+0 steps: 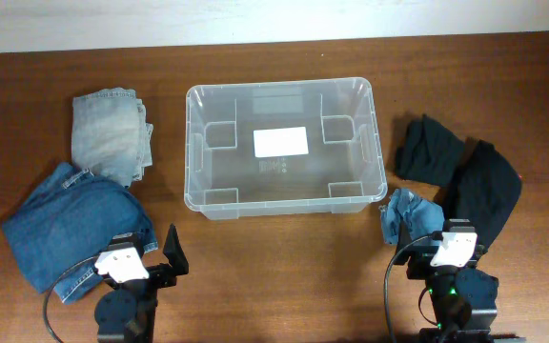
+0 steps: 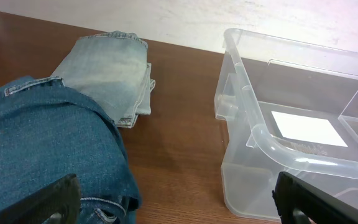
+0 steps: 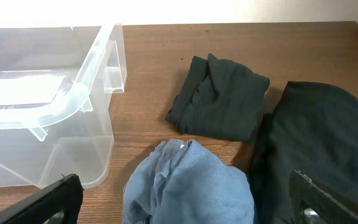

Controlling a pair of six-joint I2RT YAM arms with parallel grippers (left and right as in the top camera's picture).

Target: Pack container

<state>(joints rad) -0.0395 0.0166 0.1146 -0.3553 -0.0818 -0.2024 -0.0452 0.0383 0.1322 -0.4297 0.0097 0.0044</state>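
Observation:
Next, my left gripper needs to go to the dark blue jeans and grab their outer edge (image 1: pixel 15 232), the one farthest from the clear plastic container.
The clear plastic container (image 1: pixel 284 195) stands in the middle of the table with a white label (image 1: pixel 281 141) on its base; nothing lies in it. It also shows in the left wrist view (image 2: pixel 272 146) and the right wrist view (image 3: pixel 73 102). My left gripper (image 2: pixel 179 202) is open and empty near the front edge, between dark blue jeans (image 1: pixel 70 224) and the container's corner. My right gripper (image 3: pixel 185 199) is open and empty, its fingers either side of a crumpled light blue cloth (image 3: pixel 188 183), also in the overhead view (image 1: pixel 410 211).
Folded pale jeans (image 1: pixel 111 133) lie at the back left, also in the left wrist view (image 2: pixel 110 71). A folded black garment (image 1: pixel 429 150) and a larger black garment (image 1: pixel 489 186) lie right of the container, also in the right wrist view (image 3: pixel 219 102) (image 3: pixel 325 143).

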